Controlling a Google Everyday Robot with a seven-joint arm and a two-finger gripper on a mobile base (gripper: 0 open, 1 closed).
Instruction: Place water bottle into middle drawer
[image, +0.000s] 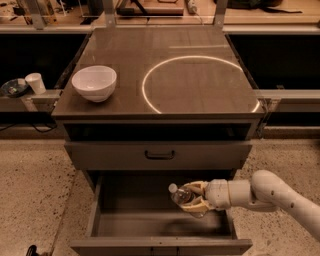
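Next, my gripper releases the water bottle on the bare bottom near the centre of the open middle drawer (181, 200). The bottle is now held above that drawer's floor.
The water bottle (179, 194) is a small clear bottle with a white cap, held sideways with its cap pointing left. My gripper (192, 198) is shut on it, reaching in from the right on a white arm. It holds the bottle over the right part of the open middle drawer (125, 220), above the drawer's bare floor. The bottle's body is mostly hidden by the fingers. The drawer is pulled out below a closed drawer front with a black handle (159, 155).
A white bowl (94, 82) stands on the cabinet top (200, 80) at the left. A white ring of light lies on the top's right half. A small white cup (35, 82) sits on a ledge at the far left. Speckled floor surrounds the cabinet.
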